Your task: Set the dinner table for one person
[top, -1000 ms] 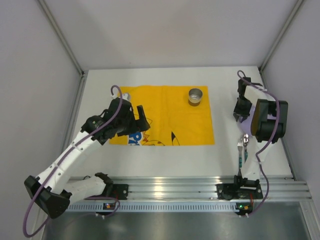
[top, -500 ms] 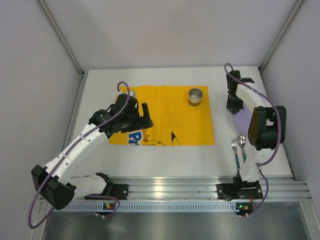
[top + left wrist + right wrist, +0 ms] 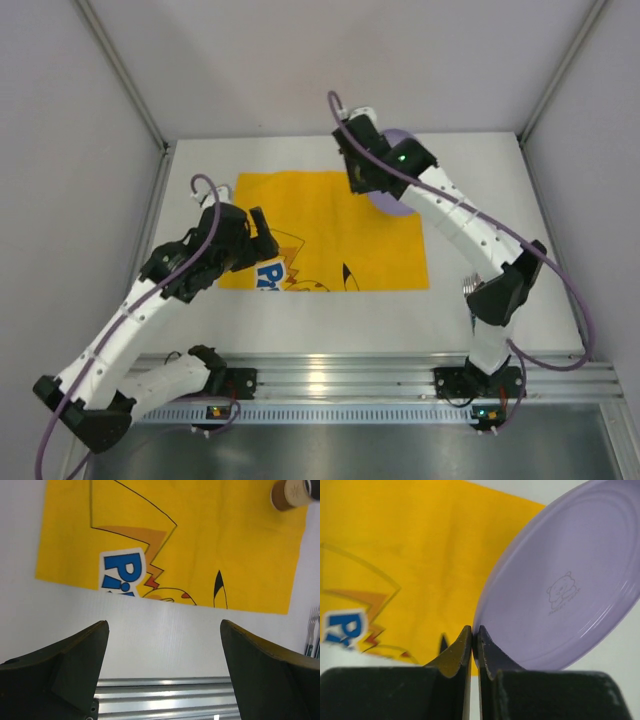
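Observation:
The lavender plate will go down from my right gripper on the yellow mat (image 3: 310,225) (image 3: 411,570) just beyond the orange zigzag print.
The white dinner table (image 3: 300,322) carries a yellow printed cloth mat (image 3: 330,235). My right gripper (image 3: 358,180) reaches over the mat's far right part. It is shut on the rim of a lavender plate (image 3: 393,206) and holds the plate tilted in the air. The right wrist view shows the jaws (image 3: 475,632) pinching the plate (image 3: 560,595) above the mat (image 3: 395,545). My left gripper (image 3: 264,234) is open and empty above the mat's left part; its wrist view (image 3: 163,630) looks down on the table's near strip. A small round cup (image 3: 293,492) stands on the mat's far right corner.
A fork (image 3: 312,630) lies on the table right of the mat; it also shows in the top view (image 3: 470,288), partly behind the right arm. Aluminium rails (image 3: 330,382) run along the near edge. Grey walls enclose the table.
My right arm has swung left from the table's right side, carrying the lavender plate over the mat and covering the cup in the top view. My left gripper has drawn back a little to the left.

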